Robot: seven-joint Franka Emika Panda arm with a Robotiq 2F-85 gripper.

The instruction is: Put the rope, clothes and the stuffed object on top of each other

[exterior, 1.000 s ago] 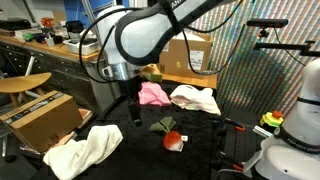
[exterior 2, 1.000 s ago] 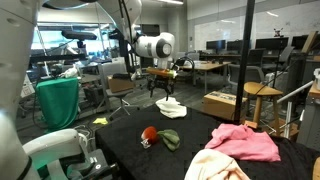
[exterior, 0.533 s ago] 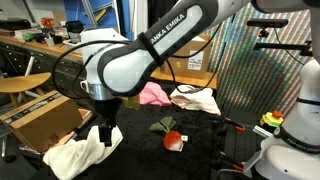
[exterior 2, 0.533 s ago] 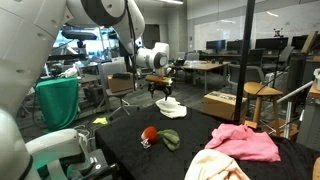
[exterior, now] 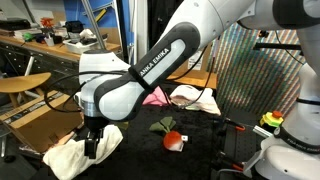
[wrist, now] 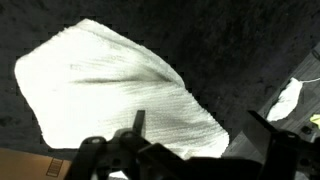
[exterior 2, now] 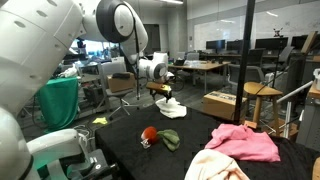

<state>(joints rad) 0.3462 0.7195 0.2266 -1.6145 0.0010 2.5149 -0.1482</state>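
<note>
The cream-white cloth lies beside the cardboard box, and my gripper will close on its narrower end (exterior: 77, 153) (wrist: 188, 123).
My gripper (wrist: 196, 116) hangs open just above a cream-white cloth (wrist: 110, 90), one finger over the cloth and one over the black table. In both exterior views the gripper (exterior: 90, 141) (exterior 2: 164, 91) is low over that cloth (exterior: 72, 155) (exterior 2: 171, 104) at a table corner. The stuffed object (exterior: 172, 139) (exterior 2: 149, 136), red-orange with green leaves, lies mid-table. A pink cloth (exterior: 153, 95) (exterior 2: 250, 140) and another cream-white cloth (exterior: 196, 98) (exterior 2: 214, 166) lie at the opposite end. I cannot make out the rope for certain; a small white thing (wrist: 288, 100) shows at the wrist view's right edge.
A cardboard box (exterior: 38, 116) stands on the floor beside the table corner with the cloth. The black table's edge (exterior 2: 115, 130) runs close to the gripper. Desks, chairs and a white robot base (exterior: 295, 140) surround the table.
The arm has moved sideways and down to the cream-white cloth at the table corner. The jaws stayed open and nothing was picked up.
</note>
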